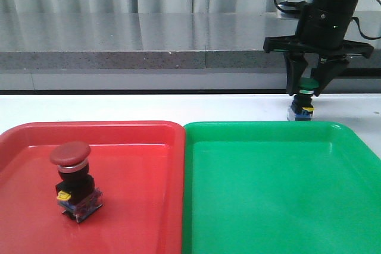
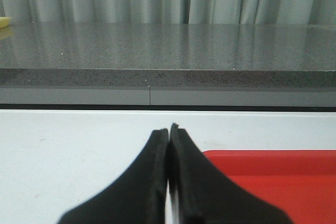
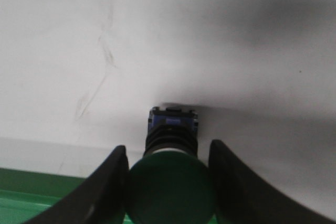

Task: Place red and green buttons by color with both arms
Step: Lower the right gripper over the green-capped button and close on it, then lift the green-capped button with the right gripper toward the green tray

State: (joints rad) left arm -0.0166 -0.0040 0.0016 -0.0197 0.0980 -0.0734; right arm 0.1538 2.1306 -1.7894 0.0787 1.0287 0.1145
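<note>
Next, I set the green button down with my right gripper near the middle of the green tray's bottom (image 1: 265, 199), a little toward the red tray. The button is now behind the green tray's far rim.
The red button (image 1: 74, 179) stands upright in the left part of the red tray (image 1: 137, 206). The green button (image 1: 302, 102) is on or just above the white table behind the green tray's (image 1: 280, 194) far rim. My right gripper (image 1: 306, 86) comes down over it with both fingers closed against the green cap. In the right wrist view the green cap (image 3: 170, 192) fills the gap between the right gripper's (image 3: 168, 148) fingers, with the black body and blue base below it. My left gripper (image 2: 168, 129) is shut and empty above the table, beside a corner of the red tray (image 2: 273, 171).
A grey stone counter (image 1: 149, 43) with curtains behind runs along the table's far side. The two trays lie side by side at the front, touching. A strip of the green tray (image 3: 31, 198) shows in the right wrist view.
</note>
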